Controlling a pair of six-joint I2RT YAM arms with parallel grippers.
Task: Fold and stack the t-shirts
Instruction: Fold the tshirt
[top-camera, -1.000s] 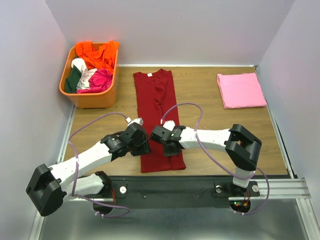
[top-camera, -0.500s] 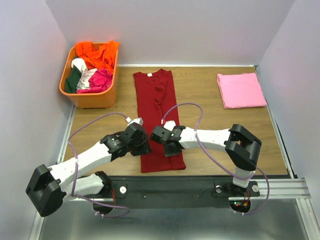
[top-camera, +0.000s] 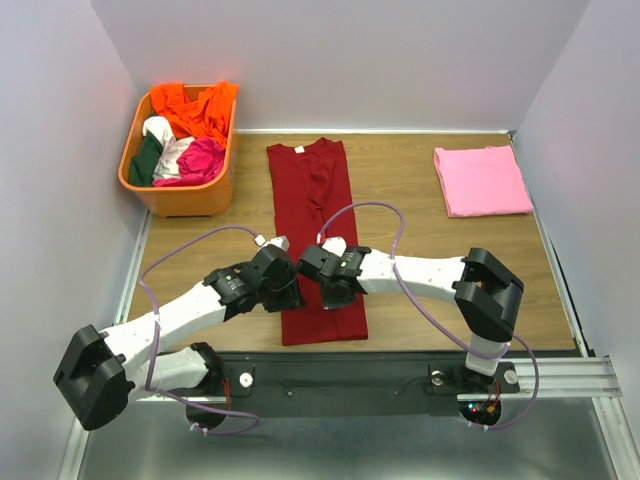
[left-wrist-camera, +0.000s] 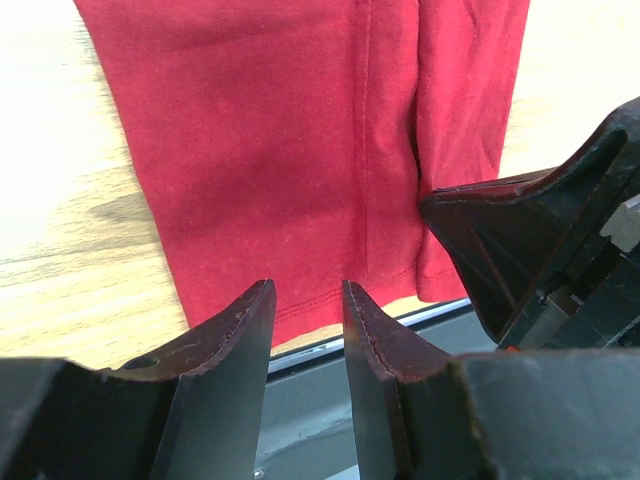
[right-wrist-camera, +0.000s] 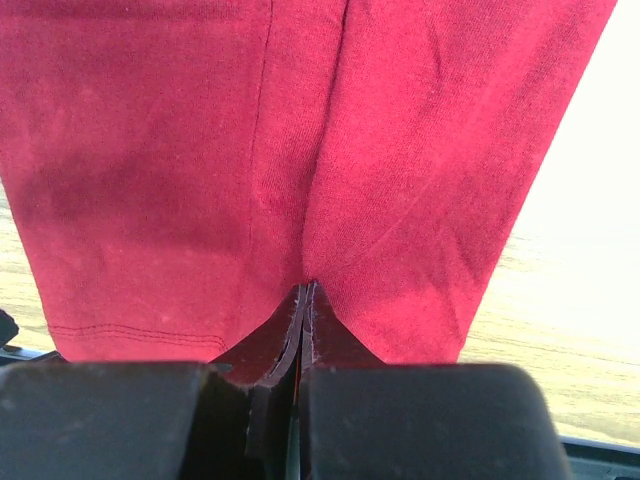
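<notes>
The maroon t-shirt's near hem corner (top-camera: 284, 342), on the orange basket's side, should be my left gripper's next stop, and it should close there.
The maroon t-shirt (top-camera: 310, 190) lies folded into a long strip down the middle of the table, its white neck label at the far end. It fills the left wrist view (left-wrist-camera: 290, 150) and the right wrist view (right-wrist-camera: 150, 150). The pink t-shirt (top-camera: 482, 180) lies folded at the back right. My left gripper (top-camera: 285, 290) is over the strip's near left edge; in its wrist view it (left-wrist-camera: 307, 295) is open and empty just above the hem. My right gripper (top-camera: 330, 290) rests on the strip's near part; in its wrist view it (right-wrist-camera: 305, 290) is shut, pinching a crease of the maroon cloth.
An orange basket (top-camera: 185, 198) with several crumpled garments stands at the back left. The table's metal front rail (top-camera: 400, 375) runs just beyond the shirt's hem. White walls close in the left, right and back.
My right gripper has shifted slightly left and away from the front edge on the maroon t-shirt. My left gripper has barely moved.
</notes>
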